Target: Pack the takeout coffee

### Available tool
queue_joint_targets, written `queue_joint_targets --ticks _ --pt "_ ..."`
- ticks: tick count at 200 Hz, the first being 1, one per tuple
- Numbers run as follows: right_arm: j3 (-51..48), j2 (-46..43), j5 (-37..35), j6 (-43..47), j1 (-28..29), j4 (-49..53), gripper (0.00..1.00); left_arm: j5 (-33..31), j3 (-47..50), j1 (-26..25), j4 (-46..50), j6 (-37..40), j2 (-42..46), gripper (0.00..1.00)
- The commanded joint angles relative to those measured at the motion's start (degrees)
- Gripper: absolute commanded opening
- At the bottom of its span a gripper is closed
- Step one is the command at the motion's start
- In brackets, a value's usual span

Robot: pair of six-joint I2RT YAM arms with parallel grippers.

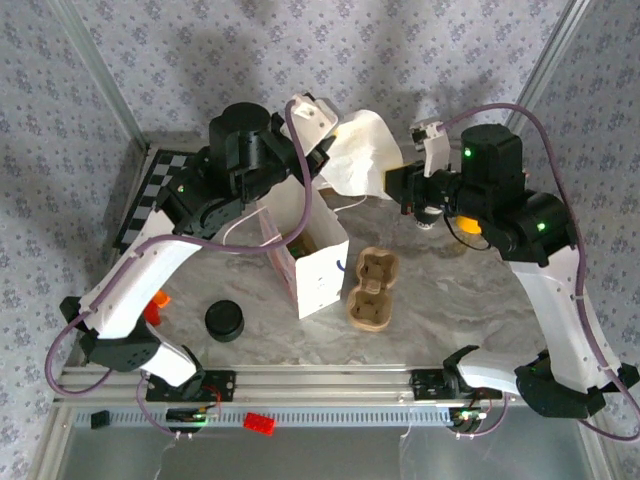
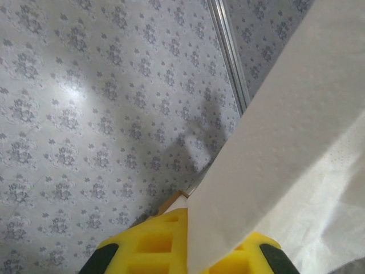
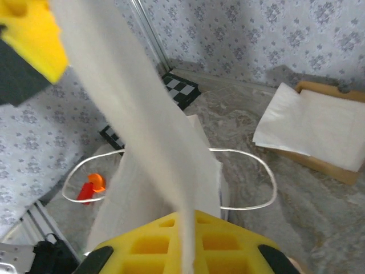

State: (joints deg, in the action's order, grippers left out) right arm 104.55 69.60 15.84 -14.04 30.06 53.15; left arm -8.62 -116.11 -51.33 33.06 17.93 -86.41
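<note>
The napkin is stretched wide between both grippers, so my left gripper will open and take the napkin (image 1: pixel 383 160) beside my right gripper, and then carry it to the bag.
A white paper napkin (image 1: pixel 358 152) hangs stretched between both grippers above the table's back. My left gripper (image 1: pixel 322 148) is shut on its left end, and in the left wrist view the yellow jaws (image 2: pixel 191 228) pinch the sheet (image 2: pixel 296 131). My right gripper (image 1: pixel 397 186) is shut on its right end; in the right wrist view the napkin (image 3: pixel 142 131) runs up from the closed gripper (image 3: pixel 185 220) to the other gripper's yellow finger (image 3: pixel 28 40). An open white paper bag (image 1: pixel 312 255) stands just below. The takeout coffee is out of view.
A brown cardboard cup carrier (image 1: pixel 372 290) lies right of the bag. A stack of black lids (image 1: pixel 225 320) and an orange piece (image 1: pixel 155 305) sit at the front left. A wooden tray of napkins (image 3: pixel 319 125) rests behind; the bag's cord handles (image 3: pixel 268 182) loop outward.
</note>
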Motion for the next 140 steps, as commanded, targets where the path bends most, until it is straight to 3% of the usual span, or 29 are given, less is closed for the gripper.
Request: queue_joint_targets --ticks 1,42,69,112,140 --pt "0.29 0.38 -2.04 -8.91 1.81 -3.31 0.06 1.0 2.45 0.04 -1.94 -1.82 3.04 0.0" --pt "0.77 0.51 -5.1 -20.03 2.31 -5.16 0.0 2.91 11.89 -2.79 -4.16 -3.09 7.22 0.02" --pt "0.42 1.35 -1.56 -23.89 2.71 -8.51 0.0 3.35 18.01 -4.22 -8.67 -4.16 8.83 0.07" --pt "0.51 1.82 -0.27 -26.01 5.62 -9.45 0.0 4.39 17.09 -4.39 -9.42 -6.76 6.31 0.17" --pt "-0.06 2.18 0.73 -26.23 5.78 -9.82 0.0 1.15 15.23 -4.39 -7.68 -7.97 5.71 0.17"
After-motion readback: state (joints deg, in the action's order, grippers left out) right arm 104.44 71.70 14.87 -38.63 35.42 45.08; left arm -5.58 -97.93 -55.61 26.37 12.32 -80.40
